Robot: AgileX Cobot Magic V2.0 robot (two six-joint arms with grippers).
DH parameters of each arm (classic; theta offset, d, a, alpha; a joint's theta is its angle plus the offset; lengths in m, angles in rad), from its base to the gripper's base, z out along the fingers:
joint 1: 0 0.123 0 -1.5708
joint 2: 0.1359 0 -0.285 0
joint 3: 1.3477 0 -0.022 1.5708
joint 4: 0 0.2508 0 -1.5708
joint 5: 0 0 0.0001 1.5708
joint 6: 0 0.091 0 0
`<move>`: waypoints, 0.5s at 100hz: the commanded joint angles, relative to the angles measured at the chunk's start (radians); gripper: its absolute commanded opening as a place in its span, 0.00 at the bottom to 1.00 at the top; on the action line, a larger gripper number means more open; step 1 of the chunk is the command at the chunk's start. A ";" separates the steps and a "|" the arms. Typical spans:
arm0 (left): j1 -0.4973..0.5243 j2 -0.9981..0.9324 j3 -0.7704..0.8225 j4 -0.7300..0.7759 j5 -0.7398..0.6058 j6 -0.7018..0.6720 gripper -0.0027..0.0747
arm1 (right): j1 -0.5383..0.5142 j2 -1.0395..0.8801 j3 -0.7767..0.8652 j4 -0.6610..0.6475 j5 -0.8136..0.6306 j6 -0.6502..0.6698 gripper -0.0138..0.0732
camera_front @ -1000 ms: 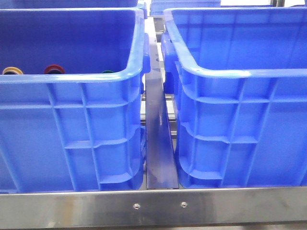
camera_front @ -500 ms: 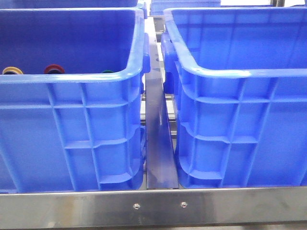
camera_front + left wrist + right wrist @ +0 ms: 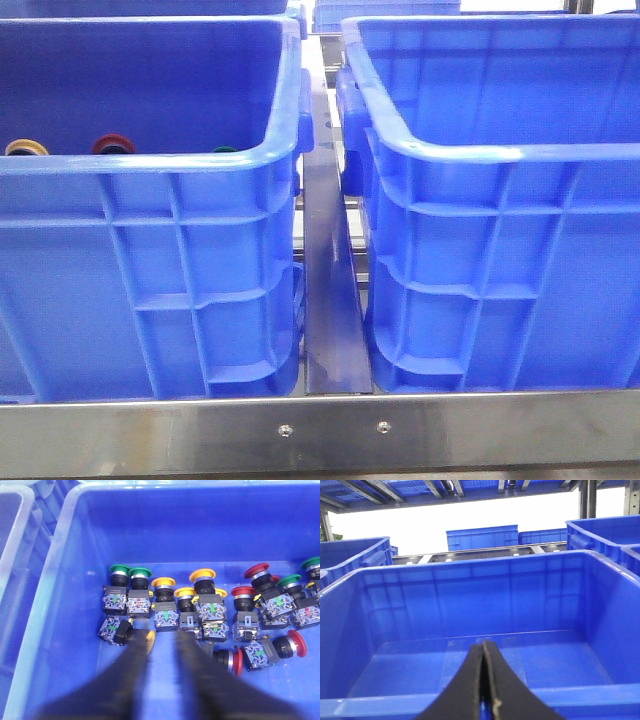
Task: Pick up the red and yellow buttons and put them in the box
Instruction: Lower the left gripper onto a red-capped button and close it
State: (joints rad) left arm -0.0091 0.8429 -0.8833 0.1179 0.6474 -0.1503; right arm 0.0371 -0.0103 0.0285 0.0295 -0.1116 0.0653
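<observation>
The red button that lies on top of another, beside a green button, will have my left gripper close on its black body [image 3: 113, 149] [image 3: 275, 604].
In the left wrist view, my left gripper [image 3: 161, 639] hangs open and empty above a blue crate [image 3: 60, 590] that holds several push buttons. A yellow button [image 3: 149, 641] lies on its side against the left finger [image 3: 131, 655]. A dark red button [image 3: 237, 661] lies on its side just beside the other finger. More yellow [image 3: 202, 575] and red [image 3: 256, 571] buttons stand behind. In the front view a yellow cap [image 3: 26, 147] and a red cap [image 3: 113, 143] peek over this crate's rim [image 3: 150, 163]. My right gripper [image 3: 483, 644] is shut and empty in front of the empty blue box [image 3: 485, 600].
Green buttons [image 3: 120, 570] stand among the others; one green cap [image 3: 224, 150] shows in the front view. The empty box [image 3: 480, 155] sits to the right of the button crate, with a steel divider [image 3: 330, 300] between them and a steel rail [image 3: 330, 430] in front. More blue crates [image 3: 480, 537] stand behind.
</observation>
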 commanded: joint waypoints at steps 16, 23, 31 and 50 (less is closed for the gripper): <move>0.002 -0.002 -0.037 -0.001 -0.060 0.001 0.80 | 0.003 -0.020 -0.016 -0.006 -0.085 -0.004 0.05; 0.002 -0.002 -0.035 -0.001 -0.066 0.001 0.79 | 0.003 -0.020 -0.016 -0.006 -0.085 -0.004 0.05; 0.002 -0.002 -0.034 -0.011 -0.076 0.001 0.77 | 0.003 -0.020 -0.016 -0.006 -0.085 -0.004 0.05; -0.003 0.025 -0.035 -0.135 -0.110 0.001 0.72 | 0.003 -0.020 -0.016 -0.006 -0.085 -0.004 0.05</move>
State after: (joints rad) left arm -0.0091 0.8526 -0.8833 0.0446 0.6302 -0.1503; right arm 0.0371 -0.0103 0.0285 0.0295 -0.1116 0.0653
